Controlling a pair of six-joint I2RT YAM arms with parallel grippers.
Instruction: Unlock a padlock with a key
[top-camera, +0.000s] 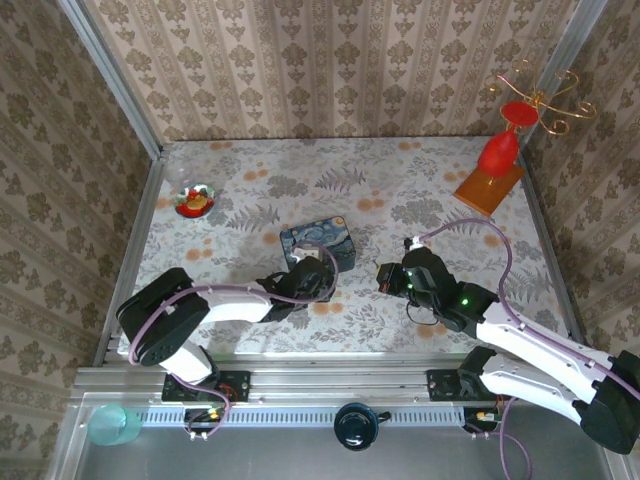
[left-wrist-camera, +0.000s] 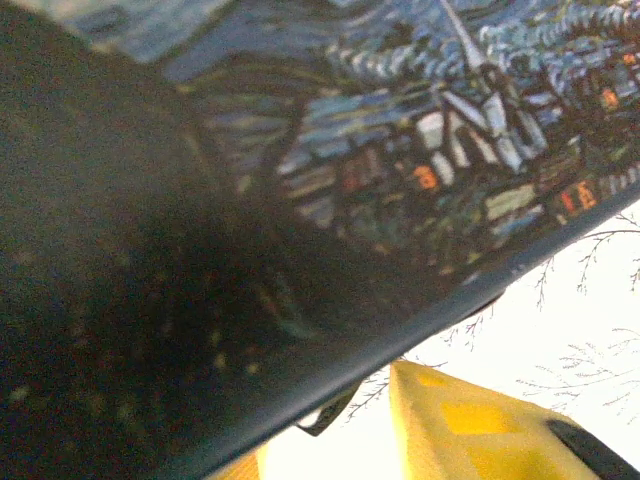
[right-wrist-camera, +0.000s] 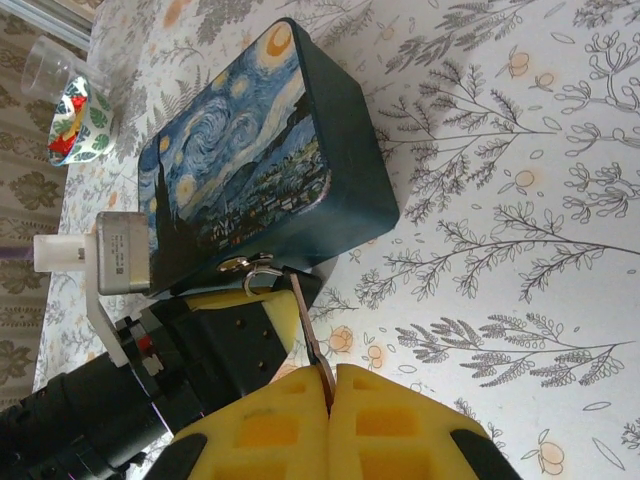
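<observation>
I can see the padlock hanging free beside the open fingers of my left gripper, so I should close them on the padlock's silvery shackle (right-wrist-camera: 262, 277) and hold it still for the key.
The tiny padlock (right-wrist-camera: 303, 284), dark-bodied with a silvery shackle (right-wrist-camera: 257, 277), hangs from the latch at the near edge of the blue starry-night tin (right-wrist-camera: 260, 170) (top-camera: 318, 245). My right gripper (right-wrist-camera: 332, 388) (top-camera: 384, 277) is shut on the key (right-wrist-camera: 311, 336). The key's thin brown blade points toward the padlock body, and its tip is still short of it. My left gripper (left-wrist-camera: 340, 452) (top-camera: 316, 284) is pressed up against the tin, its yellow pads (left-wrist-camera: 470, 420) apart with bright table between them. One left pad (right-wrist-camera: 268, 312) sits just beside the padlock.
A small bowl (top-camera: 195, 201) with red contents stands at the back left. A red vase on an orange base (top-camera: 493, 170) and a gold ornament (top-camera: 545, 100) stand at the back right. Patterned walls close in three sides.
</observation>
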